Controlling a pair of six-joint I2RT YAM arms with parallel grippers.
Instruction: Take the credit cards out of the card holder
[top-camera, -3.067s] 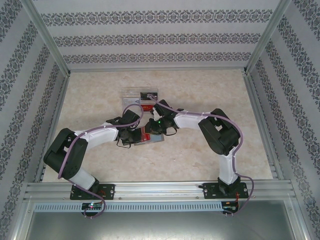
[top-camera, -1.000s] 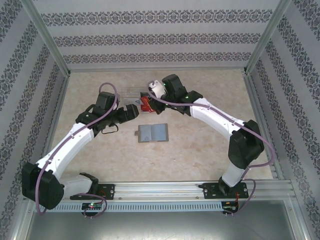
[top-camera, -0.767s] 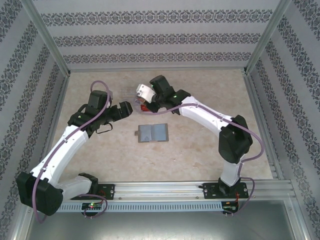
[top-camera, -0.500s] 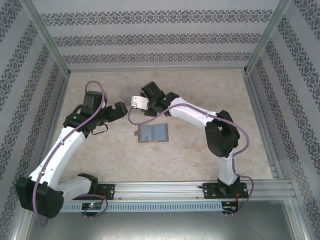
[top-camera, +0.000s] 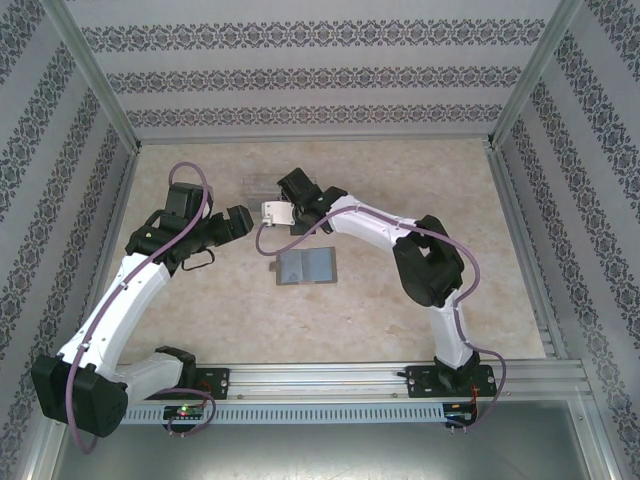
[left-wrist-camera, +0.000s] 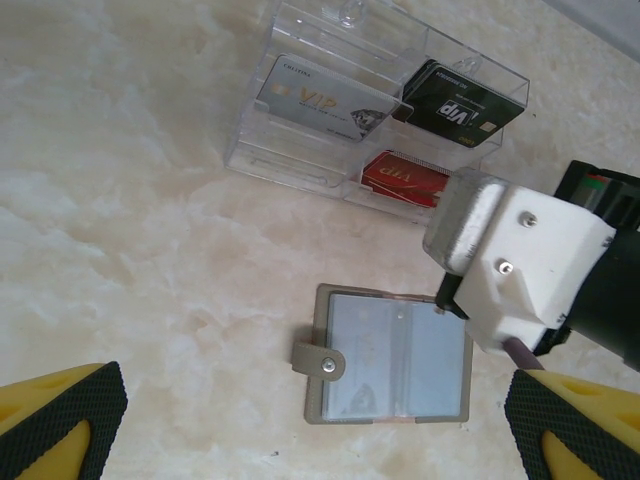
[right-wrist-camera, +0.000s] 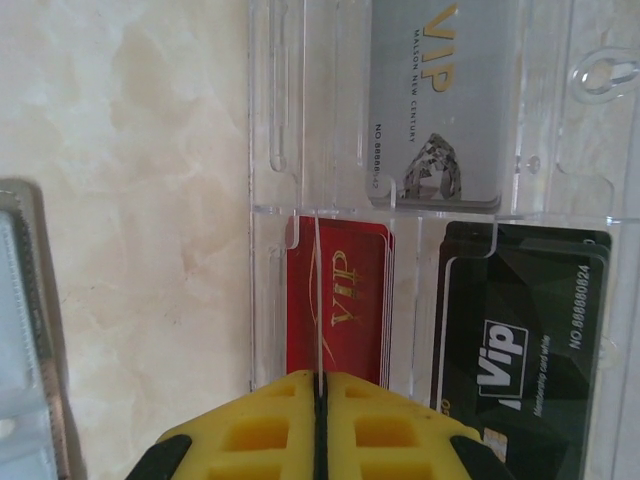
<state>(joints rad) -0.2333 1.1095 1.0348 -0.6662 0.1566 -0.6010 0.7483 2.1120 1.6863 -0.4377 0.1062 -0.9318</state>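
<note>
The thin credit card, now hanging above the red card, will be let go by my right gripper on top of the red card in the clear tray (top-camera: 291, 209) (right-wrist-camera: 340, 340).
The card holder (top-camera: 305, 266) lies open and flat on the table, blue-grey slots up, its snap tab to the left (left-wrist-camera: 395, 365). My right gripper (right-wrist-camera: 318, 385) is shut on a thin credit card (right-wrist-camera: 317, 300) that shows edge-on, hanging above the red card (right-wrist-camera: 345, 300) in the clear tray (right-wrist-camera: 270, 150). A black card (right-wrist-camera: 520, 330) and a whitish-grey card (right-wrist-camera: 435, 100) lie in other tray compartments. My left gripper (left-wrist-camera: 315, 425) is wide open with nothing between its fingers, up and to the left of the holder (top-camera: 240, 220).
The clear tray (top-camera: 262, 184) stands behind the holder, toward the back wall. The right wrist's white camera block (left-wrist-camera: 520, 260) hangs over the tray's front edge. Bare marbled tabletop lies left and in front of the holder.
Both grippers have left the holder. Over the last second the right wrist swung left over the tray with the card, while the left arm drew back to the left, still open.
</note>
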